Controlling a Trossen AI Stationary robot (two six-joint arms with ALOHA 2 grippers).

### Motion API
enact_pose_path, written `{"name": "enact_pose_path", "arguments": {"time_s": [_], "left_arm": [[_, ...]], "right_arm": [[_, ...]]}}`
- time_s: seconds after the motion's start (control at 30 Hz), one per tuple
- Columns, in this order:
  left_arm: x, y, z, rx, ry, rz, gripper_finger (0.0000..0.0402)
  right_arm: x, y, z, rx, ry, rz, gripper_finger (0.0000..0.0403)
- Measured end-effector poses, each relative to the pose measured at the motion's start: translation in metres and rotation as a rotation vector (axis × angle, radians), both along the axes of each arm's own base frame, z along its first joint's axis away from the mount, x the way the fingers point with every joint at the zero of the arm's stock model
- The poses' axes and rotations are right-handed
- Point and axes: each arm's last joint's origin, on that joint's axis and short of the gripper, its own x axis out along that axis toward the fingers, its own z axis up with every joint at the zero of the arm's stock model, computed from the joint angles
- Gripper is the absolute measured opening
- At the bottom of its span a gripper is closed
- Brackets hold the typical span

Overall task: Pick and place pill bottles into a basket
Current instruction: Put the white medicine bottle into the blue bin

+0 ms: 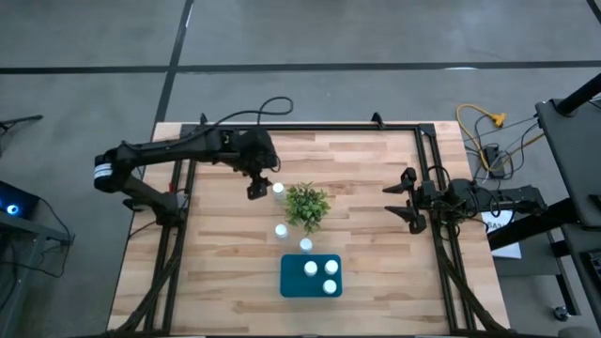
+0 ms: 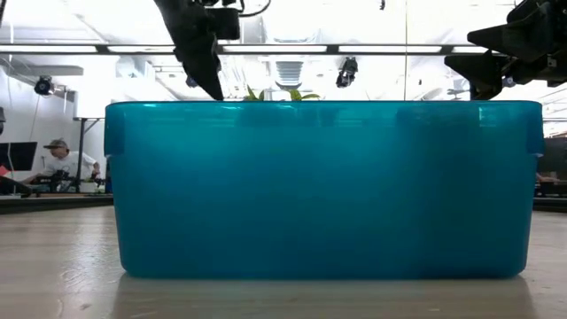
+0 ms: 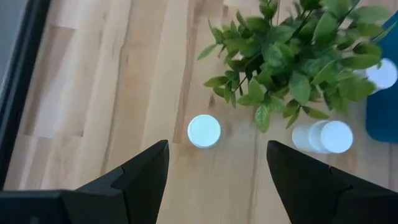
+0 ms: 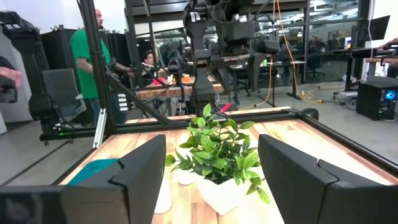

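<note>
Next, I close my left gripper around the cap [image 1: 279, 188] [image 3: 204, 130] of the white pill bottle that stands beside the green plant, the one farthest from the teal basket.
A white pill bottle [image 1: 278, 189] stands upright on the wooden table just left of the green plant [image 1: 307, 205]. My left gripper [image 1: 255, 191] hovers above and left of it, open and slanting down; in the left wrist view the bottle [image 3: 204, 131] shows just beyond the open fingers [image 3: 143, 174]. Two more bottles [image 1: 281, 230] [image 1: 306, 244] stand between the plant and the teal basket [image 1: 293, 282]. Three bottles [image 1: 311, 268] stand inside the basket. My right gripper [image 1: 391, 202] waits open at the table's right side, pointing level toward the plant.
The potted plant [image 3: 292, 62] stands close to the right of the near bottle, its leaves spreading over the table. The black frame rails [image 1: 178, 202] run along the table's left, right and far edges. Bare wood lies left of the bottles. People show in the room behind.
</note>
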Motion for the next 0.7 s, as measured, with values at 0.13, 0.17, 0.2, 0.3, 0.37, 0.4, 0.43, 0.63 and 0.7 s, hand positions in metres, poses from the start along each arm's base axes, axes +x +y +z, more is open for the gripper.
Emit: {"name": "enact_pose_path", "arguments": {"time_s": [0.13,0.17,0.2,0.3,0.37,0.4,0.43,0.63,0.7], "left_arm": [[0.010,0.004,-0.013,-0.003,0.048,-0.029,0.0254],[0.012,0.005,-0.016,-0.008,0.059,-0.040,0.0254],[0.014,0.005,-0.019,-0.011,0.067,-0.045,0.0254],[0.020,0.007,-0.027,-0.007,0.096,-0.067,0.0254],[0.023,0.009,-0.032,-0.007,0.110,-0.081,0.0254],[0.025,0.009,-0.034,-0.009,0.109,-0.086,0.0254],[0.026,0.010,-0.036,-0.007,0.107,-0.089,0.0254],[0.036,0.013,-0.042,-0.009,0.078,-0.118,0.0254],[0.037,0.014,-0.046,-0.016,0.095,-0.125,0.0254]], "right_arm": [[0.000,0.000,0.000,0.000,0.000,0.000,0.0243],[0.000,0.000,0.000,0.000,0.000,0.000,0.0242],[0.000,0.000,0.000,0.000,0.000,0.000,0.0242],[0.000,0.000,0.000,0.000,0.000,-0.001,0.0244],[0.000,0.000,0.000,0.000,0.000,0.000,0.0246],[0.000,0.000,0.000,0.000,0.000,-0.001,0.0247],[0.000,0.000,0.000,0.000,0.000,0.000,0.0247],[0.000,0.000,0.000,0.000,0.000,-0.001,0.0241],[0.000,0.000,0.000,0.000,0.000,-0.001,0.0239]]}}
